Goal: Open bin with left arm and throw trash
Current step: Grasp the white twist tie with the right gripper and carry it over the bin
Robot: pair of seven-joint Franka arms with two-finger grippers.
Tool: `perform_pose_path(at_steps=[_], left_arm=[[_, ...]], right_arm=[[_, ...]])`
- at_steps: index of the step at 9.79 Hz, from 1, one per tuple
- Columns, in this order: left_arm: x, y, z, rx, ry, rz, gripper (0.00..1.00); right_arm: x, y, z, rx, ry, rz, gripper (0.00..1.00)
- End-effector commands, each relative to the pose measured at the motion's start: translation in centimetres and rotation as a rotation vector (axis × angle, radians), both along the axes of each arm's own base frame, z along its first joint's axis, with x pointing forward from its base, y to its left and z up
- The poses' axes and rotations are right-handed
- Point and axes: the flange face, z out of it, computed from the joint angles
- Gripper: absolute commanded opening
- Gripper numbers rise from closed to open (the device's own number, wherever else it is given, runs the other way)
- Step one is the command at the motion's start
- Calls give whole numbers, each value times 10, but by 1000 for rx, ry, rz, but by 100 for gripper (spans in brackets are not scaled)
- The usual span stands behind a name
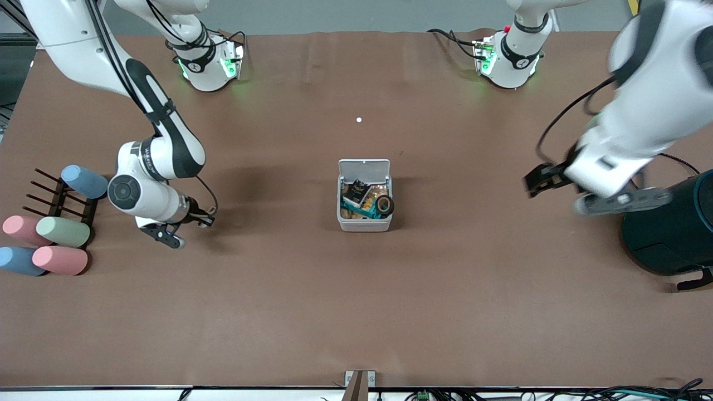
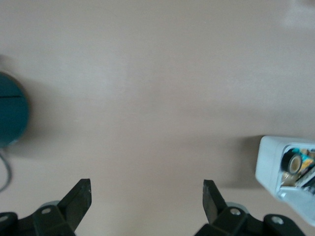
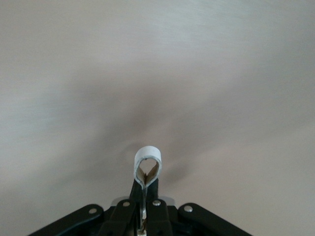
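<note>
The small white loop between the black fingers will be let go by my right gripper, which is to release it inside the white bin (image 1: 358, 191). The loop is now low beside the cylinder rack.
The white bin (image 1: 363, 224) stands mid-table with its lid (image 1: 364, 167) tipped up open. Inside lie a black wrapper (image 1: 356, 192), a dark tape roll (image 1: 384, 205) and beige bits. In the left wrist view the bin (image 2: 270, 162) shows with the tape roll (image 2: 294, 162) in it. My left gripper (image 1: 539, 179) (image 2: 146, 190) hangs open and empty over bare table, between the bin and the teal container. My right gripper (image 1: 167, 234) (image 3: 146, 186) is low over the table beside the cylinder rack, shut on a small white loop (image 3: 147, 156) squeezed flat at its base.
A large dark teal round container (image 1: 671, 231) (image 2: 10, 115) stands at the left arm's end of the table. Several pastel cylinders (image 1: 62, 231) lie on and around a black rack (image 1: 55, 195) at the right arm's end. A tiny white dot (image 1: 359, 120) lies between the bases.
</note>
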Motion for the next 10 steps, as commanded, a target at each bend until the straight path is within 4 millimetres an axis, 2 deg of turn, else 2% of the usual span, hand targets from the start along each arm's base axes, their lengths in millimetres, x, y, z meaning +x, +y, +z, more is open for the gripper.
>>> perform_pose_path(at_steps=[1, 2, 3, 4, 5, 6, 7, 8, 9, 10], left_arm=[[-42, 56, 16, 24, 4, -67, 100], [-53, 75, 23, 29, 17, -92, 100], [-50, 86, 24, 39, 18, -130, 100], [-49, 86, 29, 37, 3, -121, 100], [-49, 86, 34, 53, -12, -119, 100], [-49, 92, 37, 82, -17, -116, 100], [-52, 86, 40, 125, -21, -134, 100], [-53, 89, 44, 126, -25, -137, 100], [-53, 96, 47, 118, -27, -130, 100], [-50, 96, 47, 113, -28, -130, 100]], right_arm=[[32, 82, 85, 79, -35, -124, 0], [36, 124, 117, 136, -63, -192, 0], [32, 167, 140, 175, -71, -268, 0], [30, 191, 157, 194, -76, -353, 0], [19, 231, 161, 203, -63, -399, 0], [13, 264, 154, 211, -45, -418, 0], [-1, 306, 138, 213, -27, -375, 0], [-12, 328, 125, 219, -22, -355, 0], [-24, 345, 123, 215, -17, -336, 0], [-32, 350, 118, 205, -4, -318, 1]])
